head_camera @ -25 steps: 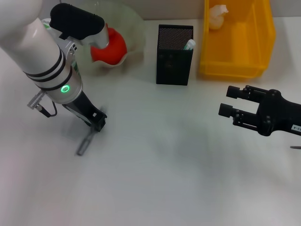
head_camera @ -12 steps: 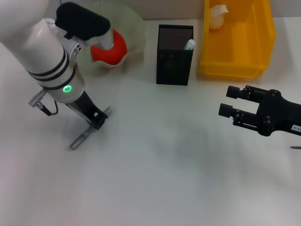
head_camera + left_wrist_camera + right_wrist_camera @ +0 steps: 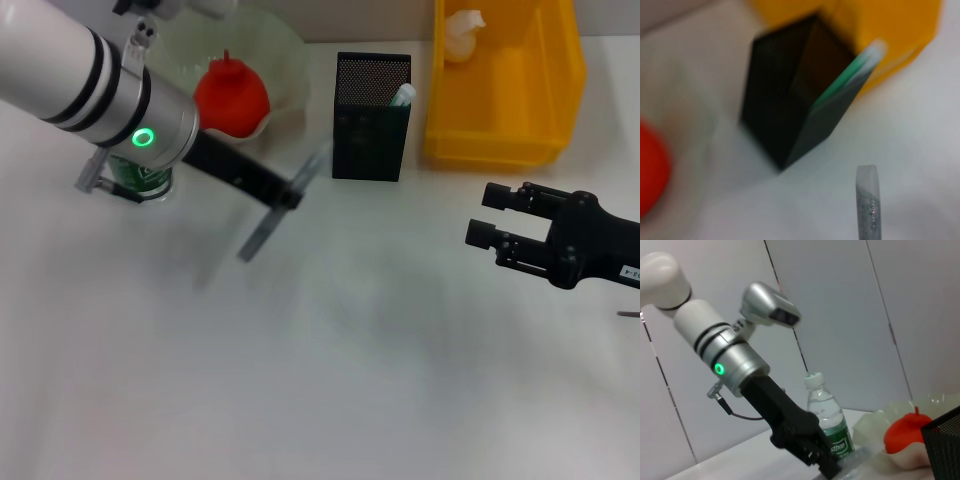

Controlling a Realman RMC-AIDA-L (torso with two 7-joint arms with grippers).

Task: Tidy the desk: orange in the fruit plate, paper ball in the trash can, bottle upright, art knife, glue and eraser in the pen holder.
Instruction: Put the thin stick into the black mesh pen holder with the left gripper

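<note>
I need to use my left gripper to set the art knife, now slanted in the air beside the holder, down inside the black mesh pen holder (image 3: 346, 98) (image 3: 802, 96), next to the glue stick.
My left gripper (image 3: 284, 196) is shut on the grey art knife (image 3: 268, 222) and holds it in the air, slanted, just left of the black mesh pen holder (image 3: 371, 116). The knife's tip (image 3: 867, 204) shows in the left wrist view, near the pen holder (image 3: 790, 100). A green-and-white glue (image 3: 402, 95) stick leans inside the holder. The orange (image 3: 232, 96) lies in the fruit plate (image 3: 291, 52). The paper ball (image 3: 463, 34) lies in the yellow trash can (image 3: 560, 90). Behind my left arm the bottle (image 3: 827, 415) stands upright. The eraser is out of view. My right gripper (image 3: 486, 214) hangs open and idle at the right.
The desk (image 3: 380, 350) stretches bare and white in front of both arms. The fruit plate, pen holder and trash can stand in a row along the far edge. My left forearm (image 3: 90, 85) crosses above the bottle at the back left.
My left gripper has lifted the art knife off the desk and carried it right and toward the pen holder. The right arm has not moved.
</note>
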